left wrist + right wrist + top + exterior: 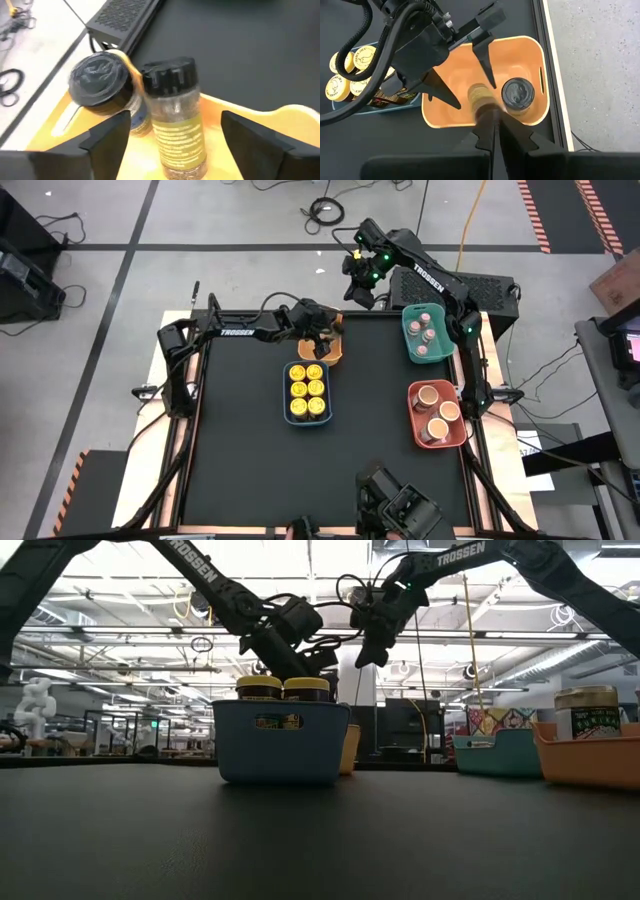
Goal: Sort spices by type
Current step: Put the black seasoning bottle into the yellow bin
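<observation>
My left gripper's open fingers are just short of the slim dark-lidded jar, so I need to reach deeper into the yellow tray and close around the jar's labelled body [181, 143].
Two dark-lidded spice jars are in the yellow tray [334, 348] at the table's far side. One jar [175, 130] stands about upright between the open fingers of my left gripper [175, 120], with a gap on each side. The other jar [100, 87] stands just beside it, also seen from above [517, 94]. My left gripper [322, 338] reaches slanting down into the tray from the table's left. My right gripper [358, 292] hangs shut and holds nothing, high above the tray's far edge [492, 135].
A blue tray [288, 392] holding several yellow-lidded jars sits just near of the yellow tray. At the right stand a green tray [410, 340] with pinkish-lidded jars and a red tray [415, 420] with peach-topped tubs. Bare black table spreads across the near half.
</observation>
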You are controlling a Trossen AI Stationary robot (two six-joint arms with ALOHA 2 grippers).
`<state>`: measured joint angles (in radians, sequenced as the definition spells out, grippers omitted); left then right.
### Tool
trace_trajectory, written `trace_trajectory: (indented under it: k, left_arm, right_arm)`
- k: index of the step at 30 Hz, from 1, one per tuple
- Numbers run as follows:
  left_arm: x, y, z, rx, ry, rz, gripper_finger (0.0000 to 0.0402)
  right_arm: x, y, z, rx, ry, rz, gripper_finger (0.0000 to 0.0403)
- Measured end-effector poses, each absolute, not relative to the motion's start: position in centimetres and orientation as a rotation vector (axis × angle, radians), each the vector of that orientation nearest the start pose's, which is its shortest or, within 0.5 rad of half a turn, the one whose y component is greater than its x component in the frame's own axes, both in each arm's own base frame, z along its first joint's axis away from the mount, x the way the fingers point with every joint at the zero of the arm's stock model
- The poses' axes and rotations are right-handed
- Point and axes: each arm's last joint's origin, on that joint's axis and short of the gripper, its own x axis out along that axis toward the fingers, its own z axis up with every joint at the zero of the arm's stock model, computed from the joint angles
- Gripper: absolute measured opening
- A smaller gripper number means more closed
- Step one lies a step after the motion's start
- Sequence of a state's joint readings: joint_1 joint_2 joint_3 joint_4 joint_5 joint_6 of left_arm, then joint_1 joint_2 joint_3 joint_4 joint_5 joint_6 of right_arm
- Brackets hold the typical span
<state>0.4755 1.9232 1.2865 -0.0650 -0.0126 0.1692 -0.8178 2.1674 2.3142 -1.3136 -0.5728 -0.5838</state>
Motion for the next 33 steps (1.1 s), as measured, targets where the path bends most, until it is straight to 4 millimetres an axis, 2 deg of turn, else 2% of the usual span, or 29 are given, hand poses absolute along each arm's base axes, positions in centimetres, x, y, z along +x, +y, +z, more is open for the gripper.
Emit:
trace_trajectory:
  k: [6, 22, 30, 33]
  left_arm:
    - [37.1, 19.3, 19.2, 0.025, 0.732, 0.447, 0.0341]
    - [37.2, 18.4, 18.7, 0.025, 0.783, 0.413, 0.0343]
    - [38.1, 19.1, 15.7, -0.052, 0.777, 0.449, 0.0343]
    - [38.4, 19.4, 15.3, -0.068, 0.757, 0.476, 0.0343]
  right_arm:
    - [31.1, -30.9, 33.2, 0.226, 0.901, 0.040, 0.0018]
    - [31.1, -30.9, 33.2, 0.227, 0.902, 0.041, 0.0018]
    - [31.5, -30.6, 33.3, 0.242, 0.899, 0.035, 0.0018]
    - [31.7, -30.3, 33.3, 0.240, 0.901, 0.044, 0.0018]
